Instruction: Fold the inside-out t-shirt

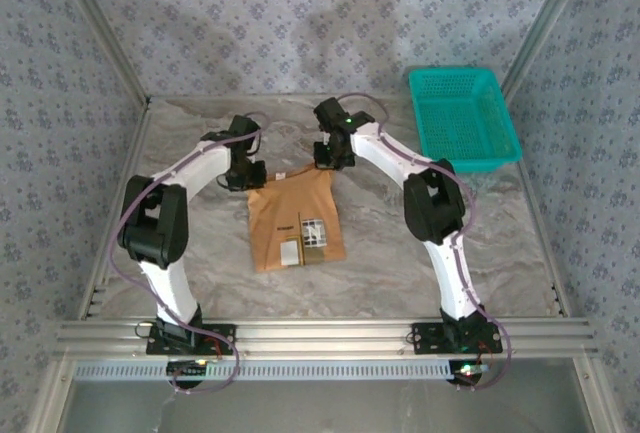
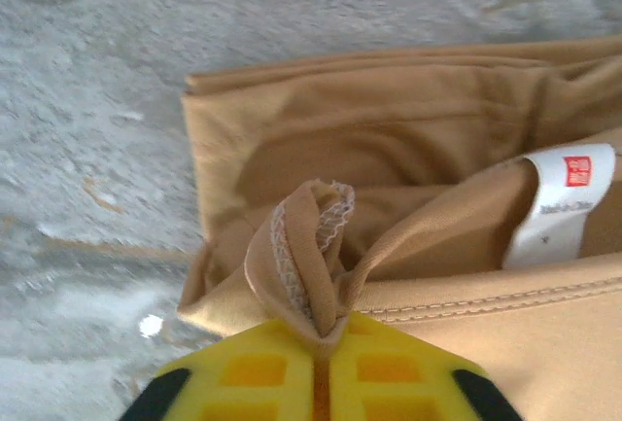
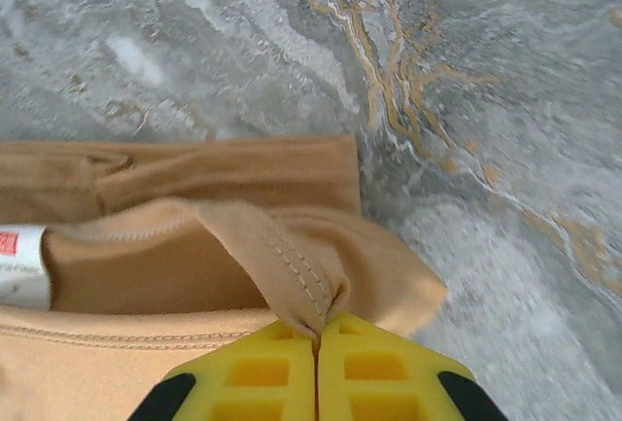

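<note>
The t-shirt's shoulder corner hangs past my right gripper, which pinches the t-shirt by its stitched collar, so next I open and take that corner [image 3: 400, 283] before folding.
The tan t-shirt [image 1: 295, 218] lies folded into a narrow rectangle in the middle of the marble table, white labels showing on its near half. My left gripper [image 1: 247, 175] is at the shirt's far left corner, shut on a bunched fold of cloth with an overlock seam [image 2: 309, 246]. My right gripper [image 1: 333, 160] is near the far right corner, shut on the stitched collar [image 3: 301, 280]. A white neck label with a red square [image 2: 564, 202] sits inside the fold, and its edge [image 3: 19, 265] also appears in the right wrist view.
A teal mesh basket [image 1: 463, 118] stands at the back right of the table. Aluminium rails [image 1: 320, 333] frame the near edge, patterned walls close in the sides and back. Bare marble [image 1: 190, 253] surrounds the shirt.
</note>
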`<state>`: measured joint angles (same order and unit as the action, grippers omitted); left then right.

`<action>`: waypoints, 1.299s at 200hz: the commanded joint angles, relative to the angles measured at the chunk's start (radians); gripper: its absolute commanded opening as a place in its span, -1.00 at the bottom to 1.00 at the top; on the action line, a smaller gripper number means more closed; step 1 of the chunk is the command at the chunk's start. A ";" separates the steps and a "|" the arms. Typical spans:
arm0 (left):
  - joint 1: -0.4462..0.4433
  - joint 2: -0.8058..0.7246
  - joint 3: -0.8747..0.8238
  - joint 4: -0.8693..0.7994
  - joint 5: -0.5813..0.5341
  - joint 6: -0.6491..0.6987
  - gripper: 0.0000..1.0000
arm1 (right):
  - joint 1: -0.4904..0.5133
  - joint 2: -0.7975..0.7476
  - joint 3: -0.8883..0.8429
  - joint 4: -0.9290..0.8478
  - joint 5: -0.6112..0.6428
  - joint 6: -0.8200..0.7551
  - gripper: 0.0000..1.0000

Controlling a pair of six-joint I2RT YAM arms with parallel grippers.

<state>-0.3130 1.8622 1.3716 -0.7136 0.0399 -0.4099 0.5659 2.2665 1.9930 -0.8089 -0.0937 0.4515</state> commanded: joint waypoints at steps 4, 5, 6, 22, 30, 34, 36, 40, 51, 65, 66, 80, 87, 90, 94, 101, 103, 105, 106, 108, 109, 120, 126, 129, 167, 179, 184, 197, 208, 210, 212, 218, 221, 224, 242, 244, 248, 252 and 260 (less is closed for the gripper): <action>0.027 0.032 0.065 -0.040 -0.096 0.008 -0.23 | -0.022 0.105 0.122 -0.090 -0.034 0.004 -0.58; 0.027 0.033 0.068 -0.042 -0.099 0.008 -0.18 | -0.023 0.108 0.127 -0.094 -0.035 0.004 -0.55; 0.027 0.034 0.070 -0.043 -0.101 0.008 -0.13 | -0.023 0.110 0.131 -0.099 -0.036 0.004 -0.52; 0.028 0.033 0.092 -0.065 -0.113 0.005 0.29 | -0.025 0.096 0.139 -0.134 -0.029 -0.010 -0.02; 0.028 0.014 0.083 -0.059 -0.103 0.003 0.29 | -0.025 0.064 0.101 -0.124 -0.028 -0.010 0.19; 0.028 0.002 0.073 -0.055 -0.096 0.004 0.29 | -0.025 0.042 0.073 -0.110 -0.028 -0.012 0.28; 0.028 -0.006 0.068 -0.053 -0.093 0.005 0.29 | -0.025 0.031 0.057 -0.102 -0.029 -0.013 0.31; 0.028 -0.021 0.054 -0.046 -0.088 0.005 0.28 | -0.025 0.008 0.022 -0.082 -0.029 -0.014 0.38; 0.029 -0.071 0.009 -0.024 -0.077 -0.001 0.27 | -0.026 -0.056 -0.072 -0.028 -0.036 -0.013 0.50; 0.039 -0.140 -0.063 0.016 -0.057 -0.019 0.24 | -0.027 -0.115 -0.173 0.042 -0.034 -0.014 0.64; 0.039 -0.145 -0.069 0.020 -0.054 -0.021 0.24 | -0.027 -0.118 -0.179 0.047 -0.034 -0.014 0.64; 0.058 -0.213 -0.152 0.093 -0.013 -0.047 0.20 | -0.027 -0.125 -0.225 0.084 -0.032 -0.014 0.66; 0.069 -0.243 -0.195 0.131 0.015 -0.060 0.19 | -0.028 -0.110 -0.224 0.088 -0.038 -0.017 0.66; 0.075 -0.258 -0.214 0.148 0.027 -0.067 0.18 | -0.028 -0.102 -0.219 0.089 -0.039 -0.020 0.66; 0.084 -0.275 -0.238 0.168 0.041 -0.076 0.17 | -0.028 -0.089 -0.211 0.089 -0.040 -0.027 0.66; 0.100 -0.304 -0.277 0.199 0.064 -0.092 0.16 | -0.026 -0.065 -0.193 0.082 -0.046 -0.027 0.64; 0.106 -0.311 -0.286 0.206 0.070 -0.096 0.15 | -0.024 -0.058 -0.189 0.082 -0.047 -0.028 0.64; 0.110 -0.319 -0.298 0.213 0.076 -0.100 0.15 | -0.022 -0.053 -0.184 0.081 -0.048 -0.028 0.63; 0.113 -0.323 -0.302 0.217 0.079 -0.102 0.15 | -0.022 -0.049 -0.180 0.080 -0.048 -0.028 0.63; 0.118 -0.330 -0.311 0.222 0.084 -0.105 0.15 | -0.020 -0.042 -0.175 0.080 -0.047 -0.029 0.63; 0.120 -0.334 -0.316 0.226 0.088 -0.109 0.15 | -0.019 -0.040 -0.173 0.080 -0.047 -0.030 0.63; 0.146 -0.370 -0.361 0.255 0.117 -0.128 0.14 | -0.008 -0.009 -0.147 0.076 -0.033 -0.031 0.61; 0.159 -0.386 -0.381 0.268 0.134 -0.135 0.13 | -0.001 0.006 -0.131 0.074 -0.023 -0.030 0.60; 0.165 -0.392 -0.390 0.274 0.141 -0.139 0.13 | 0.001 0.016 -0.124 0.074 -0.017 -0.030 0.59; 0.186 -0.425 -0.431 0.270 0.179 -0.146 0.10 | 0.039 0.088 -0.058 0.065 0.023 0.000 0.46; 0.186 -0.438 -0.450 0.266 0.175 -0.147 0.08 | 0.054 0.096 -0.057 0.071 0.042 0.010 0.37; 0.187 -0.445 -0.461 0.271 0.172 -0.150 0.07 | 0.058 0.099 -0.057 0.072 0.047 0.014 0.33; 0.191 -0.468 -0.489 0.289 0.171 -0.162 0.06 | 0.068 0.110 -0.057 0.077 0.051 0.024 0.17; 0.197 -0.481 -0.506 0.302 0.172 -0.173 0.05 | 0.069 0.123 -0.054 0.074 0.051 0.033 0.04; 0.197 -0.483 -0.509 0.303 0.174 -0.174 0.05 | 0.070 0.125 -0.053 0.074 0.052 0.034 0.03; 0.199 -0.485 -0.511 0.305 0.173 -0.176 0.05 | 0.070 0.126 -0.053 0.073 0.051 0.035 0.02; 0.201 -0.488 -0.516 0.307 0.177 -0.178 0.05 | 0.072 0.130 -0.054 0.070 0.051 0.035 -0.05; 0.202 -0.490 -0.517 0.307 0.179 -0.179 0.05 | 0.072 0.130 -0.054 0.067 0.051 0.036 -0.10; 0.203 -0.491 -0.517 0.308 0.180 -0.179 0.04 | 0.071 0.130 -0.056 0.064 0.049 0.036 -0.14; 0.203 -0.491 -0.526 0.318 0.196 -0.181 0.04 | 0.068 0.121 -0.072 0.050 0.043 0.036 -0.39; 0.203 -0.491 -0.527 0.322 0.199 -0.182 0.04 | 0.068 0.121 -0.075 0.050 0.043 0.035 -0.43; 0.203 -0.489 -0.529 0.329 0.204 -0.183 0.03 | 0.064 0.116 -0.082 0.050 0.041 0.036 -0.50; 0.203 -0.489 -0.531 0.336 0.212 -0.186 0.03 | 0.062 0.109 -0.089 0.050 0.039 0.036 -0.57; 0.202 -0.486 -0.537 0.353 0.219 -0.195 0.03 | 0.056 0.091 -0.111 0.054 0.032 0.036 -0.66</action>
<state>-0.1165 1.3926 0.8547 -0.4133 0.2131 -0.5800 0.6151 2.3405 1.9263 -0.7364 -0.0128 0.4824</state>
